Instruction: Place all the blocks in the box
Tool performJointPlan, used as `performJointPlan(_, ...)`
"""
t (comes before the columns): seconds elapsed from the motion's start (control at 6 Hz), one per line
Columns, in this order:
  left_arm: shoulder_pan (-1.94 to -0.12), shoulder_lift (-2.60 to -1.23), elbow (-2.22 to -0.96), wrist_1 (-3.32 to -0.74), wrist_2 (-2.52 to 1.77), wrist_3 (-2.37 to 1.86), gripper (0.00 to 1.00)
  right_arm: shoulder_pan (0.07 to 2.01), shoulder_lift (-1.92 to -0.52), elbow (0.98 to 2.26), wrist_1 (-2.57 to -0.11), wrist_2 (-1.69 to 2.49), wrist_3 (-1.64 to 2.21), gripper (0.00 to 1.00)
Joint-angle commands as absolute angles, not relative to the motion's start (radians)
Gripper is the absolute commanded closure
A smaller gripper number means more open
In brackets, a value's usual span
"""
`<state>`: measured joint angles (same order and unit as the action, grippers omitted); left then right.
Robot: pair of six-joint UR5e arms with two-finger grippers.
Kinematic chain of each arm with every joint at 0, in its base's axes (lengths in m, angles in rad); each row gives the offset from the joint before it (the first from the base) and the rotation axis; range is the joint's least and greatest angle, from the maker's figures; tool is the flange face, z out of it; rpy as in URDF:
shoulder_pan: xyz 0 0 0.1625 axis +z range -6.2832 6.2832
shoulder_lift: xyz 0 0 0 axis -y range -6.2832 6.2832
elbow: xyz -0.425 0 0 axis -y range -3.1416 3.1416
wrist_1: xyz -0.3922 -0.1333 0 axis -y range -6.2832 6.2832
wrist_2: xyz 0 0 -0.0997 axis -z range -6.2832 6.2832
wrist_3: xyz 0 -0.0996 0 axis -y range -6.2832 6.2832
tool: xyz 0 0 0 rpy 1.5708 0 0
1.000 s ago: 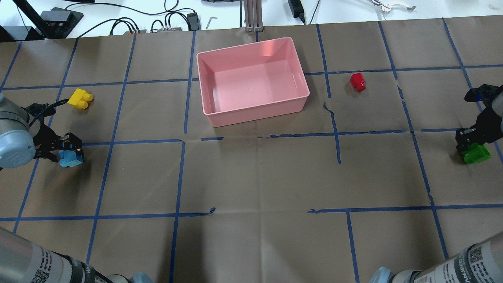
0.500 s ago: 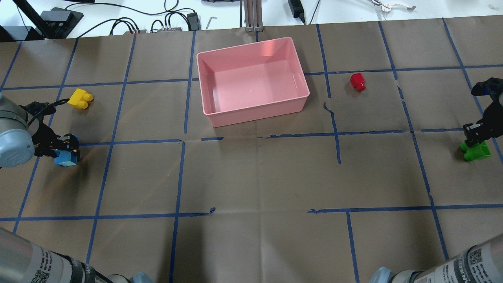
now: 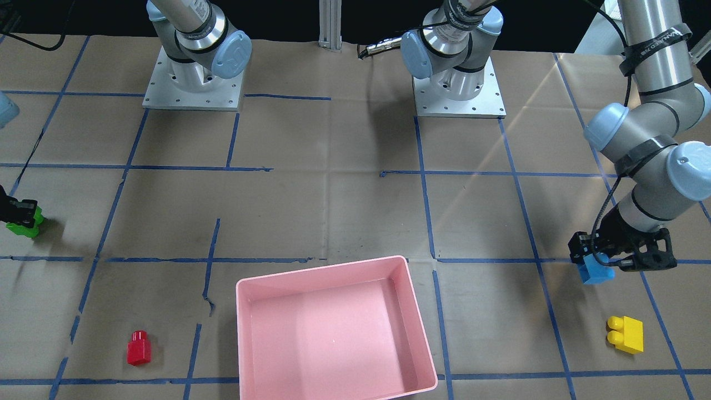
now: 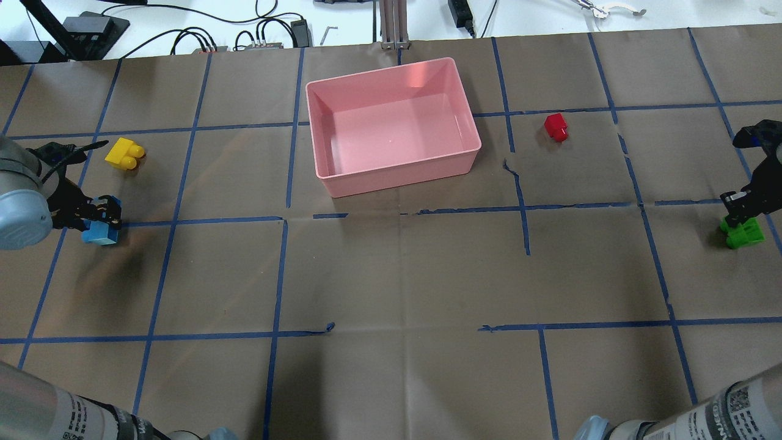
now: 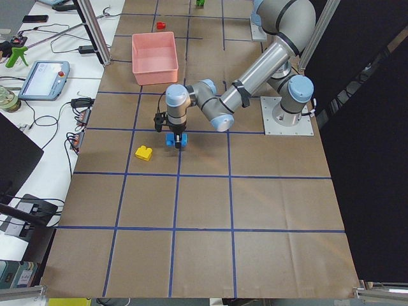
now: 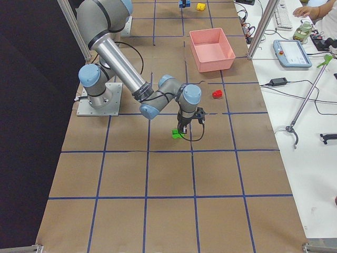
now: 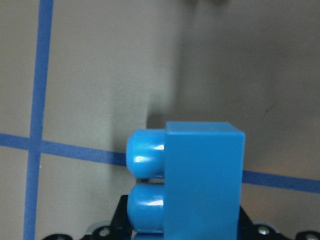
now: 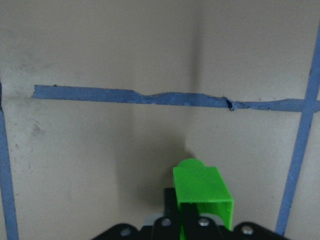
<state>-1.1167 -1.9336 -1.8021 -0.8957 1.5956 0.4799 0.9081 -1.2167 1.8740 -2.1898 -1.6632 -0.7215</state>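
Note:
The robot's left gripper will let go of the blue block inside the pink box (image 3: 370, 336) by the side of the box that faces the yellow block. The blue block is held just above the paper now.
My left gripper (image 4: 104, 225) is shut on the blue block (image 4: 99, 234) and holds it just above the paper on the table's left side; the block fills the left wrist view (image 7: 200, 185). My right gripper (image 4: 739, 221) is shut on the green block (image 4: 744, 234) at the right edge, also seen in the right wrist view (image 8: 202, 192). The yellow block (image 4: 124, 153) lies beyond the left gripper. The red block (image 4: 556, 127) lies right of the pink box (image 4: 397, 174), which stands empty at the far middle.
Brown paper with blue tape lines covers the table. Cables and power supplies (image 4: 263, 36) lie past its far edge. The two arm bases (image 3: 191, 83) stand at the robot's side. An aluminium post (image 4: 394, 24) rises just behind the box.
Both grippers have risen slightly with their blocks. The blue block has shifted a little away from the robot and left; the green block has shifted slightly right.

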Motion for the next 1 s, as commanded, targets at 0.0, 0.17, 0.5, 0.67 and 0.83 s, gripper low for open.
performJointPlan(0.0, -1.35, -1.937, -1.56, -1.138, 1.592, 0.441, 1.0, 0.919, -1.282, 1.847, -2.169, -1.664, -0.718, 0.97)
performJointPlan(0.17, -1.424, -1.942, -1.472, -1.21, 1.58, 0.345, 1.0, 0.931, -1.326, 1.807, -2.081, -1.661, -0.697, 0.97)
performJointPlan(0.5, -1.637, -2.021, -1.375, -1.195, 1.552, 0.104, 1.0, 0.997, -1.383, 1.639, -1.799, -1.632, -0.597, 0.97)
performJointPlan(0.67, -1.714, -2.084, -1.338, -1.162, 1.551, 0.089, 1.0, 1.034, -1.384, 1.567, -1.708, -1.626, -0.568, 0.96)
performJointPlan(0.83, -1.765, -2.158, -1.329, -1.107, 1.552, 0.09, 1.0, 1.09, -1.384, 1.487, -1.61, -1.626, -0.478, 0.96)
